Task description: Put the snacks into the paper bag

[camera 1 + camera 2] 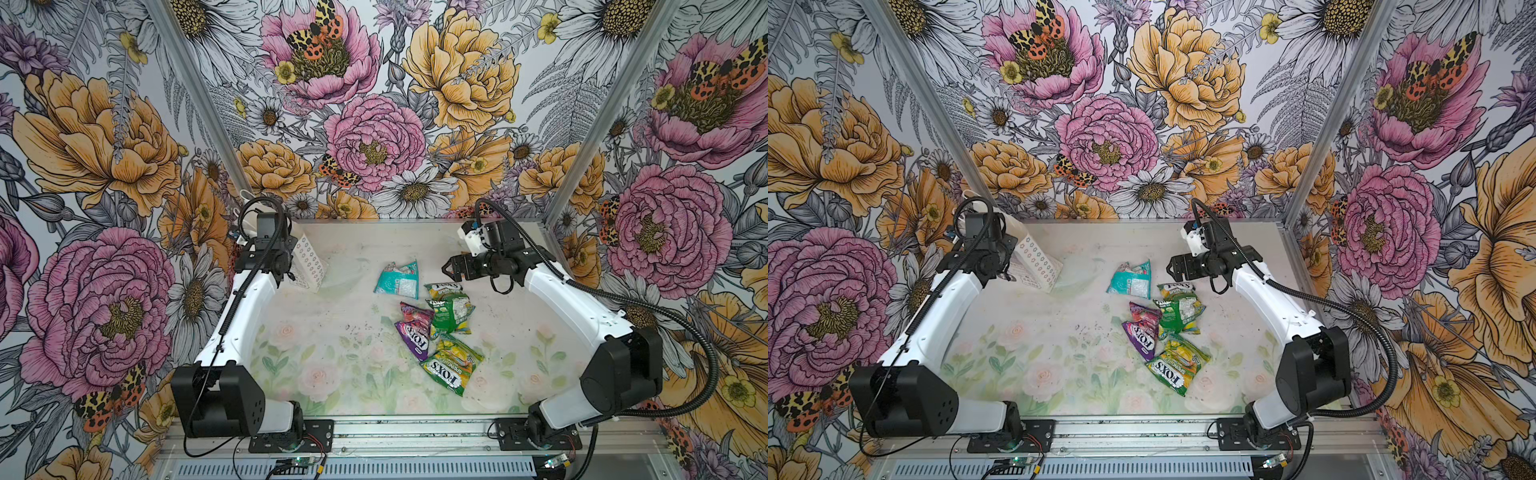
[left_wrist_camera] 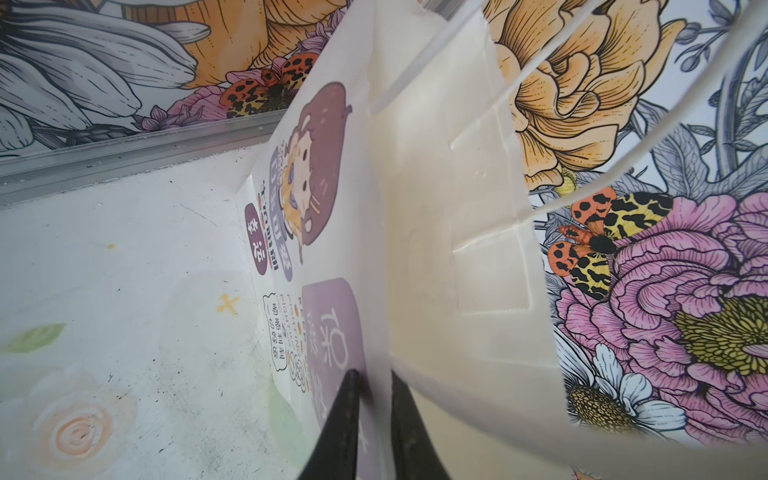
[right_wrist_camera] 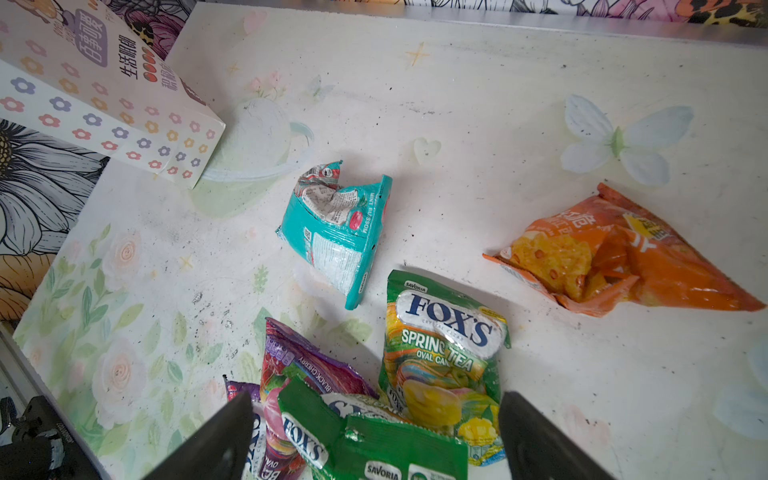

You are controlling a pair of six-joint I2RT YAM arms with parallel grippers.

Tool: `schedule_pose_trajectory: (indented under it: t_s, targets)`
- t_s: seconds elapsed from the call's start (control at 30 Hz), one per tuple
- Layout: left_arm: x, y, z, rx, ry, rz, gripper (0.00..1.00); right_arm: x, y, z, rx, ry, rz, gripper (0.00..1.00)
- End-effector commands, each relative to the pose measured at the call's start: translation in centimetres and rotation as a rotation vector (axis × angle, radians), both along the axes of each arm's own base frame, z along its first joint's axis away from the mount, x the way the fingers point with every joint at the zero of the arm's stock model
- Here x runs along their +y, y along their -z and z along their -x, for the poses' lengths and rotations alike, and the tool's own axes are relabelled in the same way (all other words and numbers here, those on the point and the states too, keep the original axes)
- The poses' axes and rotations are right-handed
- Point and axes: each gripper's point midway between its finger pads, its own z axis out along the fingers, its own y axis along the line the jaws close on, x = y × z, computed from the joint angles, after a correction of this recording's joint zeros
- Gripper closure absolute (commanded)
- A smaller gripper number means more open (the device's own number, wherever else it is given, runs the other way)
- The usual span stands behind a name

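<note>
I move my right gripper to the teal-white packet next and close it on the packet's sealed edge [image 1: 416,278] [image 3: 368,249] that faces the orange packet.
The white paper bag [image 1: 309,266] [image 1: 1038,266] stands tilted at the back left. My left gripper [image 2: 374,374] is shut on its front wall near the rim, one finger on the printed outside and one inside [image 2: 436,208]. The snacks lie mid-table: a teal-white packet [image 1: 397,279] [image 3: 336,232], green-yellow FOX'S packets [image 1: 451,309] [image 1: 453,368] [image 3: 444,340] and a purple one [image 1: 413,328] [image 3: 299,365]. An orange packet [image 3: 623,253] shows only in the right wrist view. My right gripper [image 1: 446,268] [image 3: 376,399] hovers open above the pile, holding nothing.
Floral walls enclose the table on three sides, with metal posts [image 1: 195,104] at the back corners. A metal rail [image 1: 374,432] carries both arm bases along the front edge. The bag's cord handles [image 2: 623,166] hang loose beside the left wall.
</note>
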Motion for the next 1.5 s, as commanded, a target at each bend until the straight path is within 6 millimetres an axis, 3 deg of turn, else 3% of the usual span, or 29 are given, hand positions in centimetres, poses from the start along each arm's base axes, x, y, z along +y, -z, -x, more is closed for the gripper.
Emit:
schedule_pose_trajectory:
  t_s: [0.0,0.2,0.5,0.77,0.97,1.23,1.47]
  targets:
    - [-0.1,0.7,-0.1,0.004,0.014,0.020,0.88,0.3,0.7,-0.3,0.004,-0.010,0.008,0.07]
    - [-0.5,0.6,-0.6,-0.009,0.044,0.034,1.00,0.4,0.9,-0.4,0.007,-0.010,0.008,0.07]
    - [-1.7,-0.1,-1.2,-0.019,0.120,0.045,1.00,0.4,0.8,-0.5,0.010,-0.007,0.003,0.08]
    - [-4.7,-2.5,-1.2,-0.073,0.235,0.055,1.00,0.4,0.7,-0.6,0.021,0.012,-0.009,0.08]
    - [-8.5,-4.6,-1.3,-0.108,0.369,0.029,1.00,0.5,0.3,-0.5,0.027,0.028,-0.028,0.08]
    - [-13.4,-5.4,-1.6,-0.110,0.568,-0.002,1.00,0.5,0.2,-0.4,0.046,0.061,-0.051,0.08]
    - [-15.2,-4.6,-1.1,-0.020,0.711,-0.059,1.00,0.4,0.2,-0.2,0.070,0.096,-0.072,0.09]
